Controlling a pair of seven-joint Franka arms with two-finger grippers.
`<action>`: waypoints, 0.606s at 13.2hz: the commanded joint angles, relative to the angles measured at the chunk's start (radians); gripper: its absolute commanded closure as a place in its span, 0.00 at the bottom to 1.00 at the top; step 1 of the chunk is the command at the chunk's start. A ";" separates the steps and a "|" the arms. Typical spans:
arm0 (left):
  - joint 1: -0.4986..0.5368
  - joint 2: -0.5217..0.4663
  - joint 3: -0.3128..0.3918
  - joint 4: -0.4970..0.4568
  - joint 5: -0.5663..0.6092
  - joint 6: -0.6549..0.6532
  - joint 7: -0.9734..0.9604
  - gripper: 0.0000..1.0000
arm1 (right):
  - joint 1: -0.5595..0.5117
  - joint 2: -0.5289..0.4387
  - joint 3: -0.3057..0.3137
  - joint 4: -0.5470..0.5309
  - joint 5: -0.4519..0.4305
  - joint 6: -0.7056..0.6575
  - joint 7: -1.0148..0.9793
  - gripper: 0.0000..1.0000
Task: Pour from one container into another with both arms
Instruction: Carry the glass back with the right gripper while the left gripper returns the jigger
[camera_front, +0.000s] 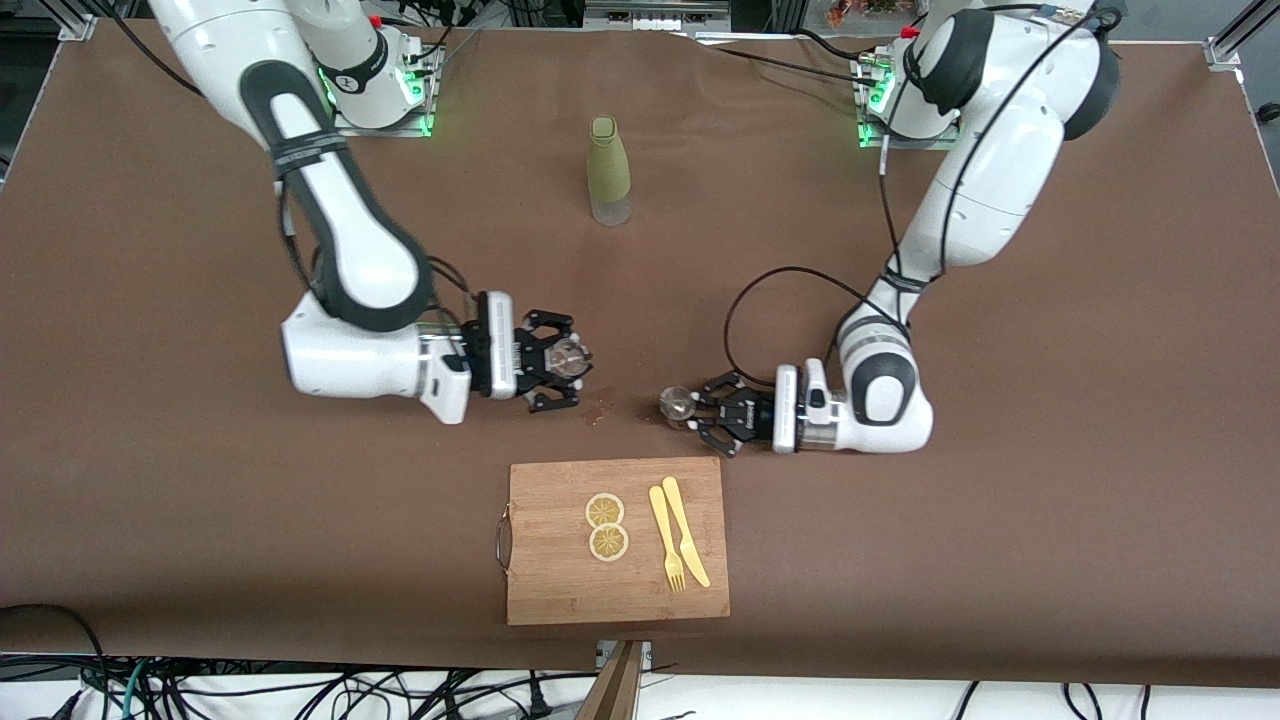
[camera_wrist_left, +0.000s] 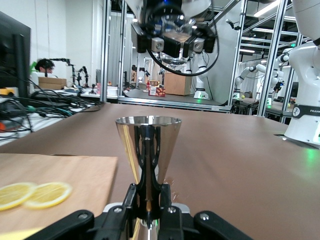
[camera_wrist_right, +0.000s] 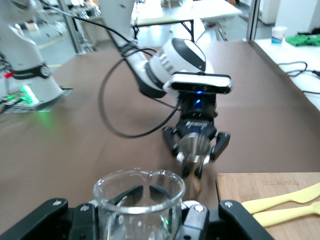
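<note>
I will set the tiny clear glass cup on the brown table (camera_front: 356, 356) beneath my right arm's white wrist with my right gripper. The cup is now held upright above the table.
My right gripper (camera_front: 568, 360) is shut on the tiny clear glass cup (camera_front: 569, 356), held upright above the brown table. The right wrist view shows that cup (camera_wrist_right: 139, 200) between my right gripper's (camera_wrist_right: 139, 217) fingers, its spout rim toward the other arm. My left gripper (camera_front: 692, 407) is shut on the steel hourglass jigger (camera_front: 677, 404), low over the table just beyond the cutting board's far edge. In the left wrist view the jigger (camera_wrist_left: 148, 150) stands upright, clamped at its waist by my left gripper (camera_wrist_left: 149, 202). The cup (camera_wrist_left: 175, 47) hangs higher, apart from the jigger. Contents cannot be made out.
A wooden cutting board (camera_front: 560, 580) lies nearer the front camera, bearing two lemon slices (camera_front: 606, 526), a yellow fork (camera_front: 664, 536) and a knife (camera_front: 685, 530). The tall olive-green bottle (camera_front: 610, 172) stands near the arms' bases. Small specks (camera_front: 598, 409) lie between the grippers.
</note>
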 joint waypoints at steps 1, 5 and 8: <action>0.083 -0.013 -0.002 -0.011 0.058 -0.072 0.052 1.00 | -0.107 -0.014 0.004 -0.030 0.025 -0.121 -0.099 0.98; 0.194 -0.013 0.050 -0.031 0.119 -0.216 0.090 1.00 | -0.309 0.030 0.002 -0.041 0.013 -0.301 -0.238 0.98; 0.311 -0.014 0.079 -0.029 0.256 -0.357 0.094 1.00 | -0.432 0.059 0.001 -0.044 -0.048 -0.382 -0.314 0.98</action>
